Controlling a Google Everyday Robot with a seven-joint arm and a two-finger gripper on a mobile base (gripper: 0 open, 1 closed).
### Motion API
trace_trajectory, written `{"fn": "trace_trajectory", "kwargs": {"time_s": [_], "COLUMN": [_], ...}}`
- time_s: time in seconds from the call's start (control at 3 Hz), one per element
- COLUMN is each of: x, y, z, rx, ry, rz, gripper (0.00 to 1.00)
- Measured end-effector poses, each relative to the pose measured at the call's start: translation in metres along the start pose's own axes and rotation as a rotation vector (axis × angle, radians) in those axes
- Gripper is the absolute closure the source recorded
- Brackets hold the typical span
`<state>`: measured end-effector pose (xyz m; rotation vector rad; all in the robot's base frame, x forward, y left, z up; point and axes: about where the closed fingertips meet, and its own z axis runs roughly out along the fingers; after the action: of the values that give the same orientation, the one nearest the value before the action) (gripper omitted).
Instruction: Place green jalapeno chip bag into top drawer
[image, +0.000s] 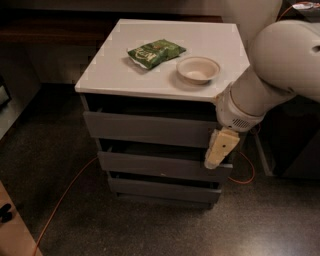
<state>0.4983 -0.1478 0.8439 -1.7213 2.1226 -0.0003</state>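
The robot's gripper needs to next move to the upper edge (174, 118) of the top drawer, on the beige bowl's side of the drawer's middle, and close there.
The green jalapeno chip bag (155, 52) lies flat on the white cabinet top (120, 70), left of a beige bowl (198, 69). The top drawer (145, 128) is the uppermost grey front under the white top, with a dark gap above it. My gripper (217, 155) hangs from the white arm at the right, in front of the cabinet's right edge, level with the top and middle drawer fronts. It is well below and to the right of the bag and holds nothing that I can see.
Two narrower grey drawers (160, 165) sit below the top one. An orange cable (65, 195) runs across the dark floor at the left and loops at the right of the cabinet. A dark shelf stands behind the cabinet.
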Motion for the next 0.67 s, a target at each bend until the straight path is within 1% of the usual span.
{"fn": "trace_trajectory", "kwargs": {"time_s": [0.33, 0.67], "x": [-0.006, -0.01], "y": [-0.003, -0.014], "z": [0.043, 0.077], "rx": [0.031, 0.067], "ry": [-0.056, -0.123], "rz": [-0.017, -0.039], "gripper": [0.0, 0.0]}}
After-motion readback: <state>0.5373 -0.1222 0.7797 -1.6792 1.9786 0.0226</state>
